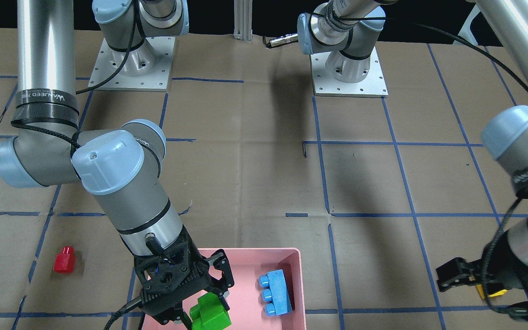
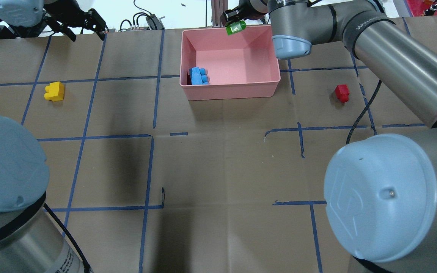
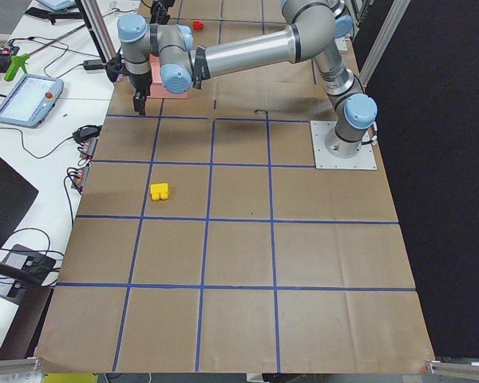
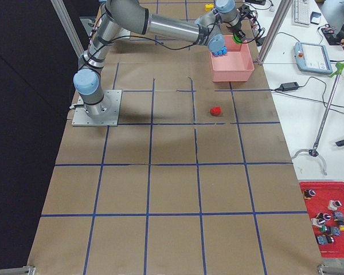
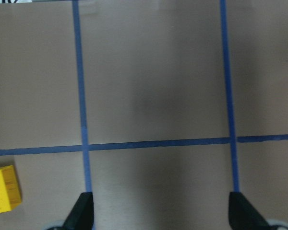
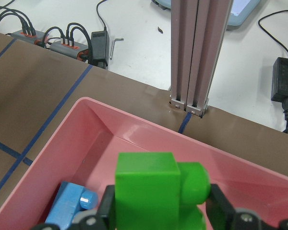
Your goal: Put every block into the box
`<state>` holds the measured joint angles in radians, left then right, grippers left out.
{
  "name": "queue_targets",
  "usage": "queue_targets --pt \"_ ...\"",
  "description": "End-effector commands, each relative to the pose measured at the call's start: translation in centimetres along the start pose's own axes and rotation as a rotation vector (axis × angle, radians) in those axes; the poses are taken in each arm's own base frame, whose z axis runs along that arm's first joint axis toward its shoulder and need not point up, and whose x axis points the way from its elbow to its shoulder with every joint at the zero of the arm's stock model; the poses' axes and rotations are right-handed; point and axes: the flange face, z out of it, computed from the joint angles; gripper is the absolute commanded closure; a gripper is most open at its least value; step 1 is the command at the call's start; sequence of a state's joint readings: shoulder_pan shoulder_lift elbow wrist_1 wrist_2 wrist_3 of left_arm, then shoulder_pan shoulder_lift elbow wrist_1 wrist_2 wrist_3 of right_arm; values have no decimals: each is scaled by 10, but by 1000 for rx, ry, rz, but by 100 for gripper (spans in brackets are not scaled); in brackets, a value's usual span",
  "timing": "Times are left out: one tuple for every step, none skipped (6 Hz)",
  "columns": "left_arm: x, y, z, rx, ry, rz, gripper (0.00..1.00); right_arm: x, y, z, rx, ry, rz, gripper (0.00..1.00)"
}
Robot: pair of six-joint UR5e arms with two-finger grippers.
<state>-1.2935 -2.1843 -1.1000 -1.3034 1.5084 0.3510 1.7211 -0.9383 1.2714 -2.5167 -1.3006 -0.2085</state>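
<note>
Next, my left gripper will go to the yellow brick's body [image 1: 482,291] [image 5: 5,190] and close there, because this brick still sits outside the pink box.
My right gripper [image 1: 200,300] is shut on the green brick [image 1: 210,312] and holds it above the far part of the pink box [image 2: 233,91]; the brick also shows in the overhead view [image 2: 235,27] and the right wrist view [image 6: 156,189]. The light-blue brick [image 2: 198,76] lies inside the box by its left wall. The red brick [image 2: 342,93] sits on the table right of the box. The yellow brick [image 2: 54,91] sits on the table far left. My left gripper [image 2: 85,26] is open and empty, hovering beyond the yellow brick, which shows at the left wrist view's lower left edge [image 5: 4,189].
An aluminium post [image 6: 194,52] stands at the table's far edge just behind the box. Cables and power adapters [image 6: 77,40] lie on the white bench beyond. Blue tape lines grid the brown table. A red bin of small parts [image 4: 327,212] sits off the table.
</note>
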Motion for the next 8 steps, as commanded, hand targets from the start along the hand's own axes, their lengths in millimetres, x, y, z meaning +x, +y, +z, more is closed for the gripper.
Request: queue_targets --pt "-109 23 28 -32 -2 11 1 1 4 5 -17 11 -1 0" --pt "-141 33 46 -55 7 -33 1 1 5 6 -20 11 -1 0" --pt "-163 40 70 -83 19 -65 1 3 3 -1 -17 21 -6 0" --pt "-184 44 100 -93 23 -83 1 30 6 -13 -74 169 9 0" --pt "-193 43 124 -87 21 -88 1 50 13 -37 -194 232 47 0" --pt "-194 43 132 -87 20 -99 1 90 24 -62 -281 249 120 0" --pt "-193 49 141 -104 30 -110 1 115 41 -77 -413 280 182 0" --pt "-189 56 152 -91 26 -112 1 147 62 -74 -505 291 263 0"
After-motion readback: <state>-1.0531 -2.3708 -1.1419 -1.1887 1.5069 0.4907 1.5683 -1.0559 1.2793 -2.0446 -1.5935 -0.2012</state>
